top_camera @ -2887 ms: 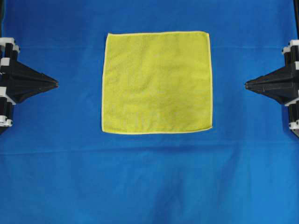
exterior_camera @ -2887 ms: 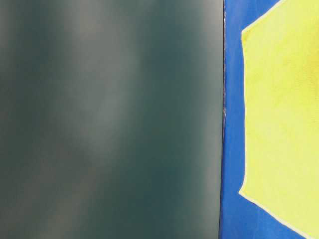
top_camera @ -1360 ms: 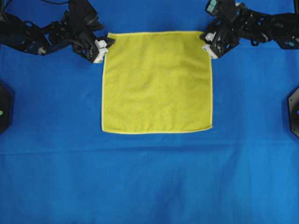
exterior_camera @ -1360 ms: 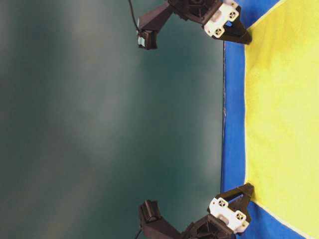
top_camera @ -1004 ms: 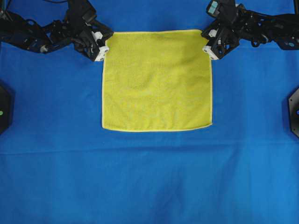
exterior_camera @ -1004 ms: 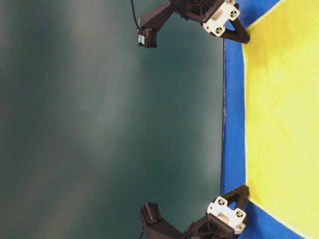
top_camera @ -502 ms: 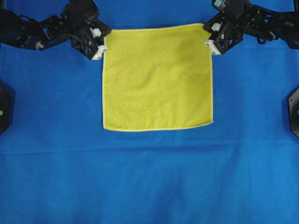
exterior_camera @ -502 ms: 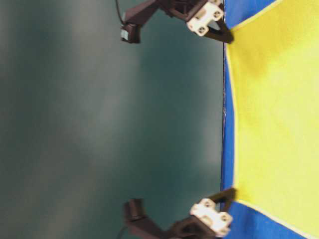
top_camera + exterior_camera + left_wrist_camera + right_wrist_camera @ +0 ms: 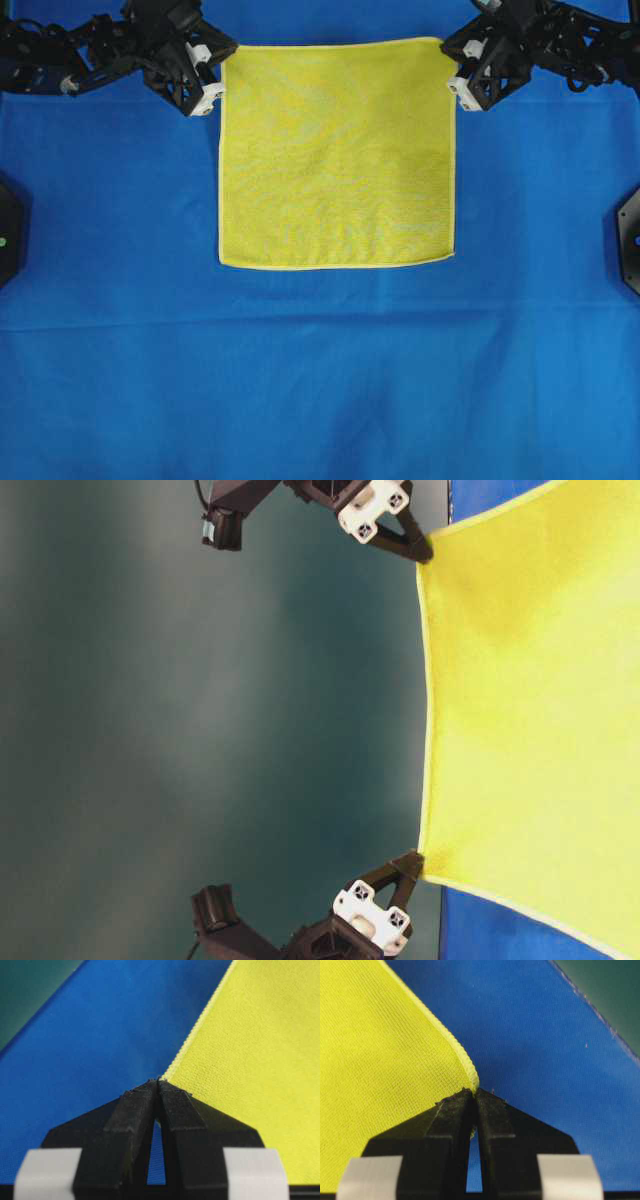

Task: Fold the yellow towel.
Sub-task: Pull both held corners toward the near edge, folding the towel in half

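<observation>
I need to use my left gripper to let go of the yellow towel's far corner, setting it just inside the towel's near corner (image 9: pixel 232 256) on the same side.
The yellow towel (image 9: pixel 337 155) is a bright yellow square with a paler hem; its far edge hangs lifted off the blue cloth while its near edge lies on it. My left gripper (image 9: pixel 221 53) is shut on the towel's far left corner, and in the left wrist view the black fingertips (image 9: pixel 159 1081) meet on the hem of the towel (image 9: pixel 250 1060). My right gripper (image 9: pixel 447 46) is shut on the far right corner, pinching the hem of the towel (image 9: pixel 380 1070) at the tips (image 9: pixel 473 1091). In the table-level view the towel (image 9: pixel 530 700) stretches between the left gripper (image 9: pixel 416 862) and the right gripper (image 9: pixel 422 553).
A blue cloth (image 9: pixel 320 380) covers the table (image 9: pixel 470 500). Black arm bases stand at the left edge (image 9: pixel 8 232) and the right edge (image 9: pixel 630 235). Both arms (image 9: pixel 60 55) (image 9: pixel 570 40) reach in along the far side.
Both grippers have come down and pulled back toward the far side with the towel's far corners in them. The far edge has come off the cloth and the near edge has slid farther away.
</observation>
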`<state>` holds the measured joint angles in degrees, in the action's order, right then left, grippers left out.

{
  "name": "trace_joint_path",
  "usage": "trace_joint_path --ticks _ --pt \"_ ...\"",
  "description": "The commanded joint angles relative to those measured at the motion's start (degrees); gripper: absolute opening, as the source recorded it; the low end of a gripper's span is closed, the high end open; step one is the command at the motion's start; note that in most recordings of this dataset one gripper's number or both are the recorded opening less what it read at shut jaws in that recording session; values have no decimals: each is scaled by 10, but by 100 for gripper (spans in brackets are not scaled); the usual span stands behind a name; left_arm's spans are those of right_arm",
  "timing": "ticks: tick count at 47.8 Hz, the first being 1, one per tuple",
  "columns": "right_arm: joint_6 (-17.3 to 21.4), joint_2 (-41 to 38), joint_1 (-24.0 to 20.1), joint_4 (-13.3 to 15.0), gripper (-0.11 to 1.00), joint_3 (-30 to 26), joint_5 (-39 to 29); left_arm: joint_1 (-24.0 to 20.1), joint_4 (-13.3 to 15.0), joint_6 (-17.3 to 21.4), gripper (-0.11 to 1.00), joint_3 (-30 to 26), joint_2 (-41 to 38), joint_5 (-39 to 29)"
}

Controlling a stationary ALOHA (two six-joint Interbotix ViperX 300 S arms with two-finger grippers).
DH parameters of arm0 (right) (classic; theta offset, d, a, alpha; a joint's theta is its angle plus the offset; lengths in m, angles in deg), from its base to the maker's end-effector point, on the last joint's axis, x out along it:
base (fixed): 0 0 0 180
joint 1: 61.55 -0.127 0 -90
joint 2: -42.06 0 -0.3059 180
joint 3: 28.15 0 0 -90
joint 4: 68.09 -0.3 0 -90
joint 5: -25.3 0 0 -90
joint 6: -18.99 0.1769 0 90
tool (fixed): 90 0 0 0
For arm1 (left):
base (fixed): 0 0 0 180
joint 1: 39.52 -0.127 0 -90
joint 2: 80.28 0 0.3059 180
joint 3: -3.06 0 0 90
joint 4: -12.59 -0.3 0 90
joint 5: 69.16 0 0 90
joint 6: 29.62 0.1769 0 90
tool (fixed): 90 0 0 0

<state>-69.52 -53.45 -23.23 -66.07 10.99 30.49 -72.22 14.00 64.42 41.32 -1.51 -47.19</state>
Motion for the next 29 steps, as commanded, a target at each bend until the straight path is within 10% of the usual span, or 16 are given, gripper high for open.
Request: trace_joint_path --ticks 1,29 --pt "0 25 -15 -2 3 2 -10 15 1 0 1 0 21 0" --pt "70 127 -204 -19 3 70 -102 233 1 -42 1 64 71 -69"
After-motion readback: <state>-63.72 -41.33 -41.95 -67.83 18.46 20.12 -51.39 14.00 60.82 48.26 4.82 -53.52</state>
